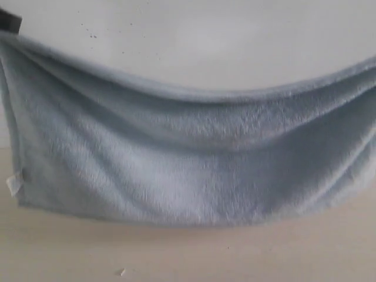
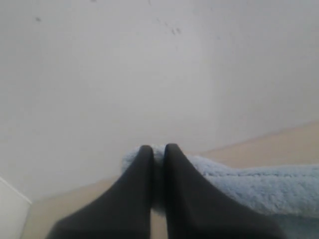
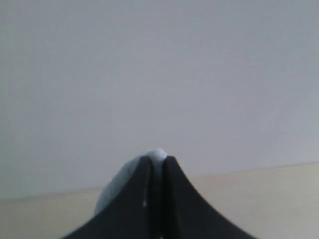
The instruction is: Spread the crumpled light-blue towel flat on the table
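Observation:
The towel, now stretched between both arms above the table, will lie across the front of the beige table point(image 1: 205, 247), over the small white speck, once my right gripper releases it.
The pale grey-blue towel point(image 1: 194, 158) hangs stretched between both arms above the beige table point(image 1: 188, 252), its top hem sagging in the middle and its lower edge close over the tabletop. A white tag point(image 1: 14, 184) shows at its left edge. My left gripper point(image 2: 158, 149) is shut on a top corner of the towel point(image 2: 259, 186); only a dark bit of it point(image 1: 10, 22) shows in the exterior view. My right gripper point(image 3: 158, 159) is shut on the other corner, a tuft of towel point(image 3: 157, 153) poking past its tips. The right gripper is outside the exterior view.
A white wall point(image 1: 205, 41) rises behind the table. A small white speck point(image 1: 121, 271) lies on the tabletop near the front.

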Robot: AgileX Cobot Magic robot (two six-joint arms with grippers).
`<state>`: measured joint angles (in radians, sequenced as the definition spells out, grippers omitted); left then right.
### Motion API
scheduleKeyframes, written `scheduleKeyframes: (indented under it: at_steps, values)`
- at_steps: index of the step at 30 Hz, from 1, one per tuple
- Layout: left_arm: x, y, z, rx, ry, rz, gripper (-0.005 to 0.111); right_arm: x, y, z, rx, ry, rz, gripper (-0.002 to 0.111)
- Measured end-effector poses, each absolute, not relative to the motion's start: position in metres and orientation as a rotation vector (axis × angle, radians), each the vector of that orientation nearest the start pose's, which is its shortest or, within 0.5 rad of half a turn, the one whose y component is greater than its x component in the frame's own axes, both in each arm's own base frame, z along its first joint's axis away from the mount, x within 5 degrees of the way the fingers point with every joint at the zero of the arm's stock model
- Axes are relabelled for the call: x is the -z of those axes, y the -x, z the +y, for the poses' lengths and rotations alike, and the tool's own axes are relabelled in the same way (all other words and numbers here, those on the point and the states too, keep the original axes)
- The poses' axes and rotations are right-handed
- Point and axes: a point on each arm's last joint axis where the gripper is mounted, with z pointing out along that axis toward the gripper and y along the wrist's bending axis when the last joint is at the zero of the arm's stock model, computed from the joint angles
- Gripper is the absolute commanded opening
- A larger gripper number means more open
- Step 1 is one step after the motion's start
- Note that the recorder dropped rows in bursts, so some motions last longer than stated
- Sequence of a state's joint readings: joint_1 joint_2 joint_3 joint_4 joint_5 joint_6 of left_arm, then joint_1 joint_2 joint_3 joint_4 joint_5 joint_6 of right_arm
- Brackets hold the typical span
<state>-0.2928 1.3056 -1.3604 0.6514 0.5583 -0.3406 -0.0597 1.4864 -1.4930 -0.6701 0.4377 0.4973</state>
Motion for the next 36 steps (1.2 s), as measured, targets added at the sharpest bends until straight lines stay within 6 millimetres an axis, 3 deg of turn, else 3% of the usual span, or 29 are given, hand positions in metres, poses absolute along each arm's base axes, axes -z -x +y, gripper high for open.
scheduleKeyframes:
  at_steps: [3,5,8,10,11,12,13,14,15,16,17,20,24,27,31,33,36]
  values:
    - [-0.46,-0.295,-0.051,-0.297,-0.241,1.806,0.004,-0.458,-0.349,-0.043,0.333,-0.149,1.757,0.0]
    - [-0.466,-0.294,-0.048,-0.317,-0.231,1.805,0.004,-0.463,-0.347,-0.043,0.333,-0.141,1.773,0.0]
    - [-0.458,-0.293,-0.047,-0.321,-0.216,1.87,0.004,-0.452,-0.346,-0.043,0.342,-0.12,1.878,0.0]
    - [-0.441,-0.293,-0.048,-0.296,-0.227,1.952,0.004,-0.427,-0.347,-0.042,0.346,-0.095,2.009,0.0]
    - [-0.412,-0.293,-0.052,-0.256,-0.265,2.064,0.004,-0.392,-0.346,-0.04,0.34,-0.056,2.154,0.0]
    - [-0.397,-0.293,-0.052,-0.246,-0.282,2.119,0.004,-0.37,-0.344,-0.039,0.332,-0.038,2.232,0.0]
    - [-0.355,-0.29,-0.053,-0.213,-0.317,2.258,0.004,-0.327,-0.338,-0.038,0.317,-0.022,2.369,0.0]
    - [-0.333,-0.286,-0.052,-0.204,-0.327,2.33,0.004,-0.305,-0.332,-0.037,0.308,-0.017,2.437,0.0]
    - [-0.291,-0.275,-0.048,-0.18,-0.333,2.465,0.004,-0.271,-0.319,-0.035,0.29,-0.008,2.534,0.0]
    - [-0.276,-0.27,-0.047,-0.167,-0.328,2.511,0.004,-0.257,-0.31,-0.034,0.281,-0.005,2.574,0.0]
    - [-0.245,-0.256,-0.045,-0.133,-0.319,2.6,0.004,-0.234,-0.29,-0.032,0.269,0.004,2.642,0.0]
    - [-0.205,-0.231,-0.043,-0.08,-0.315,2.723,0.004,-0.207,-0.25,-0.029,0.254,-0.008,2.721,0.0]
    - [-0.179,-0.209,-0.039,-0.071,-0.329,2.82,0.004,-0.193,-0.217,-0.027,0.236,-0.099,2.766,0.002]
    - [-0.178,-0.208,-0.04,-0.066,-0.327,2.819,0.007,-0.191,-0.206,-0.027,0.237,-0.109,2.78,0.023]
    - [-0.178,-0.208,-0.04,-0.066,-0.328,2.819,0.028,-0.191,-0.198,-0.026,0.24,-0.115,2.785,0.062]
    - [-0.177,-0.207,-0.039,-0.066,-0.328,2.823,0.042,-0.192,-0.195,-0.026,0.239,-0.125,2.781,0.064]
    - [-0.178,-0.208,-0.04,-0.059,-0.302,2.814,0.059,-0.196,-0.191,-0.026,0.23,-0.152,2.752,0.054]
